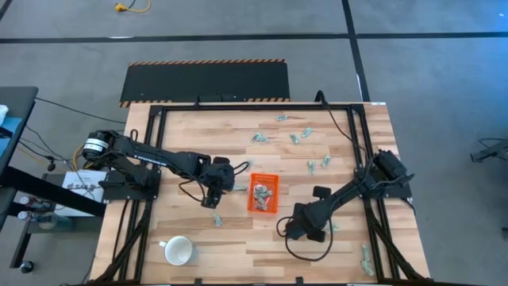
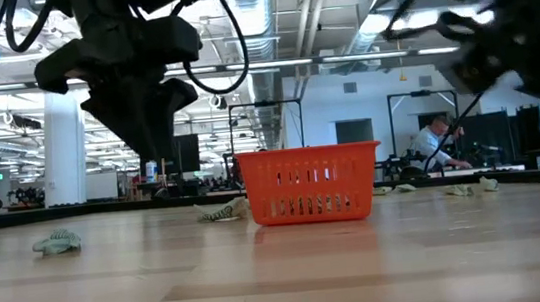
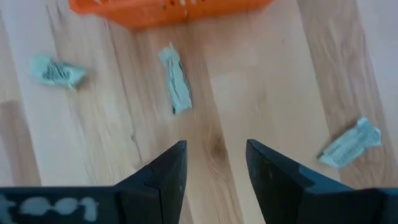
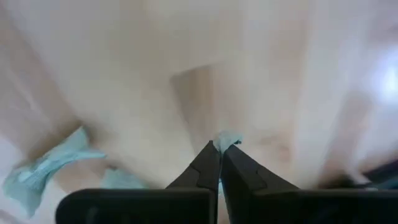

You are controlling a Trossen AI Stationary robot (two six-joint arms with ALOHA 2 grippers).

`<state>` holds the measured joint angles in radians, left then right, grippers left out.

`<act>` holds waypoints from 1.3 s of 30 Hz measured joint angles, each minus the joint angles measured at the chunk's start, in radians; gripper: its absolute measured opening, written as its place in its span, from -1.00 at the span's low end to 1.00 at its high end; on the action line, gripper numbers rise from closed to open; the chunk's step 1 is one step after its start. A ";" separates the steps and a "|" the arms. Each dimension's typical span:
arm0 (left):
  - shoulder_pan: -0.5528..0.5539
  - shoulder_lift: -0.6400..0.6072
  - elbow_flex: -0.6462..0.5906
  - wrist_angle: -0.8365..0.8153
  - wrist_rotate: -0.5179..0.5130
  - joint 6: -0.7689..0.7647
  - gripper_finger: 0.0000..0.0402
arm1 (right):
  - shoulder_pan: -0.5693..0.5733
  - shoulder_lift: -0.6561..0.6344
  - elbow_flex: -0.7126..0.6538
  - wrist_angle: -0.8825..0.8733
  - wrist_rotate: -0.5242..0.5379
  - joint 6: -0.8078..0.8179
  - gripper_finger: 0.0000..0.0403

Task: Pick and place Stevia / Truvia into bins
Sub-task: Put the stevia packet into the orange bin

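Next, my right gripper sets its pale green sachet free so that it rests on the pile of sachets inside the orange bin (image 1: 262, 192).
The orange bin (image 1: 263, 193) stands mid-table and holds several sachets; it also shows in the low view (image 2: 311, 182). Pale green Stevia sachets lie scattered on the wood, among them several toward the far edge (image 1: 295, 137) and one nearer (image 1: 217, 220). My left gripper (image 1: 214, 193) hovers just left of the bin, open (image 3: 214, 155), fingers pointing down at bare wood, with one sachet (image 3: 176, 81) ahead of it and two others (image 3: 57, 71) (image 3: 351, 143) to the sides. My right gripper (image 1: 305, 229) is near the bin's right near corner, shut on a sachet (image 4: 225, 138). My right gripper pinches a small pale green sachet by one end (image 4: 227, 136) between its two fingertips (image 4: 208, 163). Only that crumpled end shows past the tips; the fingers hide the part between them. Whether the sachet is lifted clear of the table cannot be told.
A white mug (image 1: 178, 251) stands upright near the table's near left corner. More sachets lie beside the right gripper (image 4: 50, 165) and at the near right edge (image 1: 366, 260). A black frame (image 1: 238, 106) borders the table. A person (image 2: 437, 143) sits far behind.
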<state>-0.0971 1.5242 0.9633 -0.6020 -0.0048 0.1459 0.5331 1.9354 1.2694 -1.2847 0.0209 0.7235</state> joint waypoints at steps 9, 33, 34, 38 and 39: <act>0.000 0.000 0.000 -0.028 0.081 0.008 -0.23 | -0.081 0.000 0.193 -0.013 0.281 -0.126 -0.99; 0.001 0.000 0.001 0.176 0.167 0.078 -0.23 | -0.341 -0.015 0.304 0.406 0.174 -0.624 -0.83; 0.001 0.000 0.001 0.176 0.159 0.078 -0.23 | -0.343 -0.016 0.304 0.414 0.172 -0.627 -0.79; 0.001 0.000 0.001 0.176 0.148 0.076 -0.23 | -0.352 -0.017 0.304 0.434 0.160 -0.644 -0.61; 0.001 0.000 0.001 0.176 0.148 0.076 -0.23 | -0.352 -0.017 0.304 0.439 0.160 -0.645 -0.56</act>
<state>-0.0963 1.5238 0.9640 -0.4259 0.1428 0.2218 0.1810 1.9187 1.5734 -0.8453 0.1810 0.0788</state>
